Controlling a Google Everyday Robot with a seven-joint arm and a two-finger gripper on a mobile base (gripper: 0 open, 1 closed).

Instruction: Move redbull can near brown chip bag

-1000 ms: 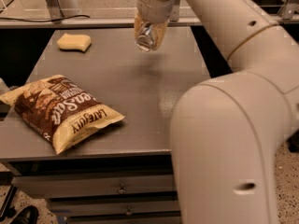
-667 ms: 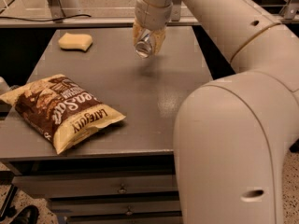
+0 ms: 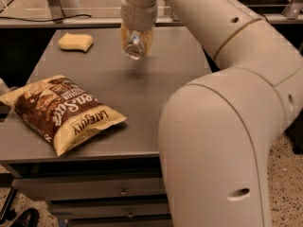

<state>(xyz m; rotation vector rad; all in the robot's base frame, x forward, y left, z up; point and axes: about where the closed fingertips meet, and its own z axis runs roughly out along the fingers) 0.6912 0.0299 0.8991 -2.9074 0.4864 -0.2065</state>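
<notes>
The redbull can, now hanging above the table's middle, will be released on the grey table (image 3: pixel 123 96) just behind the brown chip bag's yellow corner.
My gripper (image 3: pixel 136 42) hangs above the middle of the grey table (image 3: pixel 156 79) and is shut on the redbull can (image 3: pixel 134 47), a slim silver can held tilted in the air between the fingers. The brown chip bag (image 3: pixel 59 110), large and puffy with white lettering and yellow edges, lies flat at the table's front left. The can is up and to the right of the bag, well apart from it.
A yellow sponge (image 3: pixel 75 41) lies at the table's back left corner. My large white arm (image 3: pixel 222 126) fills the right side of the view and covers the table's right edge. Drawers (image 3: pixel 94 188) sit under the tabletop.
The gripper with the can has moved a little to the left, toward the chip bag side of the table. The bag and sponge have not moved.
</notes>
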